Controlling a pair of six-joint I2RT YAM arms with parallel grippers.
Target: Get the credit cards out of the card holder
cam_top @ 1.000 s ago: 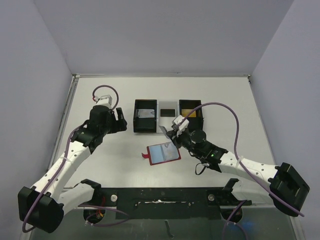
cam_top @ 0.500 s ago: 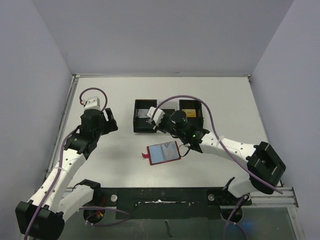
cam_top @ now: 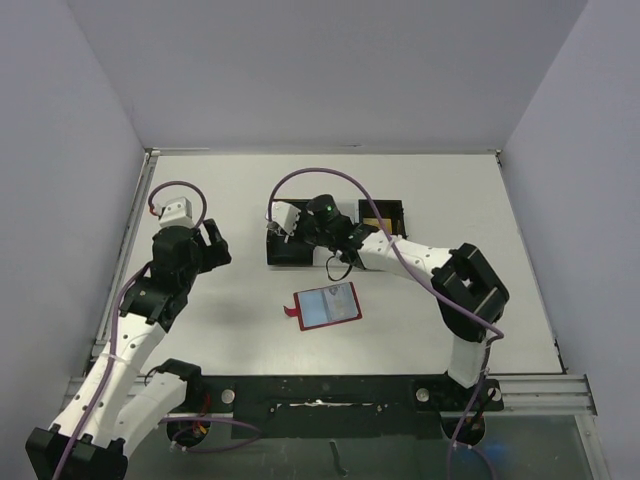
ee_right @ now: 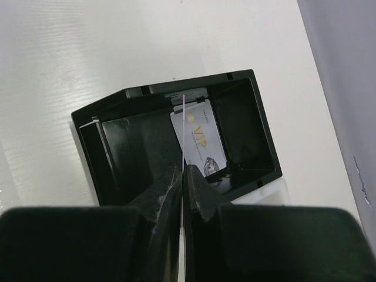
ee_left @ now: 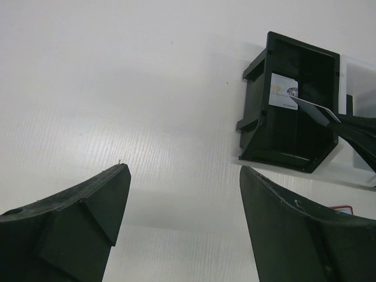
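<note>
I need to let go of the credit card with my right gripper inside the black bin with the white VIP card (cam_top: 288,225) (ee_right: 208,138).
The red card holder (cam_top: 327,305) lies open on the table, its blue-grey inside up. My right gripper (cam_top: 287,228) is over the left black bin (cam_top: 290,240) and shut on a thin credit card, seen edge-on in the right wrist view (ee_right: 183,126), held upright above the bin (ee_right: 147,153). The gripper (ee_right: 183,170) pinches its upper edge. A white card marked VIP (ee_right: 200,141) lies flat in that bin; it also shows in the left wrist view (ee_left: 284,94). My left gripper (cam_top: 215,243) (ee_left: 185,170) is open and empty, left of the bin (ee_left: 291,111).
The tray has a white middle compartment (cam_top: 335,222) and a right black bin (cam_top: 381,215) holding a gold card. The right arm stretches across the table behind the card holder. Side walls stand left and right.
My right gripper has swung from beside the card holder up and left to over the left black bin, carrying the card. My left arm has drawn back to the left.
</note>
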